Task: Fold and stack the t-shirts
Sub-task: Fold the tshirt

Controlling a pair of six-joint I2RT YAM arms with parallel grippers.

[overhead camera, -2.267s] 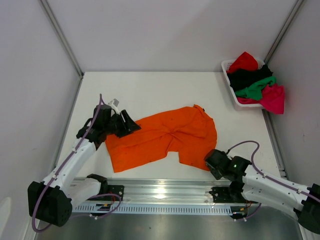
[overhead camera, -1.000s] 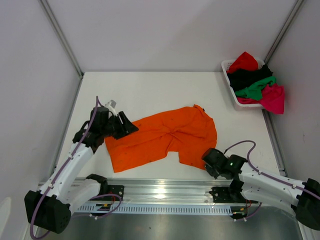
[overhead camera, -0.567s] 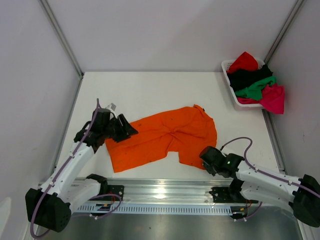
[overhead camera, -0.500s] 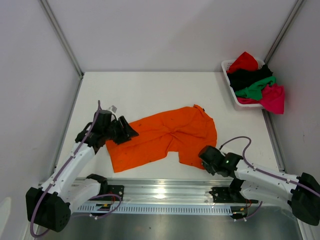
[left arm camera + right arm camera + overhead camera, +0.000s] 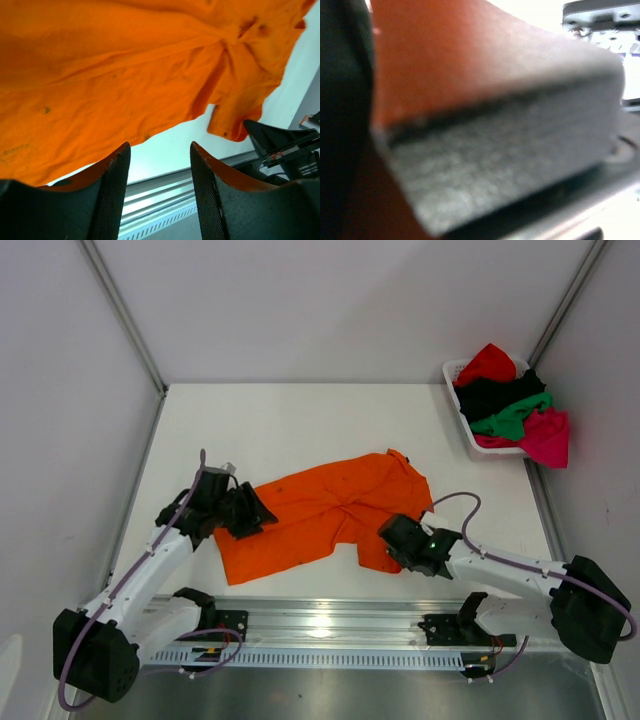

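Note:
Next, I close my left gripper on the near corner (image 5: pixel 230 582) of the orange t-shirt, next to the metal rail at the end that is farthest from the basket.
The bright orange t-shirt (image 5: pixel 330 512) lies spread and creased on the white table (image 5: pixel 300 420); it fills the top of the left wrist view as the orange t-shirt (image 5: pixel 125 75). My left gripper (image 5: pixel 258 518) hovers at its left edge. Its jaws are open with nothing between them, and only bare table and rail show in the gap of the left gripper (image 5: pixel 157 187). My right gripper (image 5: pixel 390 538) sits at the shirt's lower right corner, shut. The right wrist view is a blur of one grey pad (image 5: pixel 505 150) with orange around it, so whether cloth is pinched does not show.
A white slatted basket (image 5: pixel 452 372) stands at the back right. It holds a red t-shirt (image 5: pixel 487 362), a black one (image 5: pixel 490 395), a green one (image 5: pixel 512 418) and a magenta-pink one (image 5: pixel 548 437) that hangs over its rim. A metal rail (image 5: pixel 320 625) runs along the near edge.
My right gripper has slid left and away from the rail to the shirt's lower right corner. My left gripper has drifted slightly nearer along the shirt's left edge.

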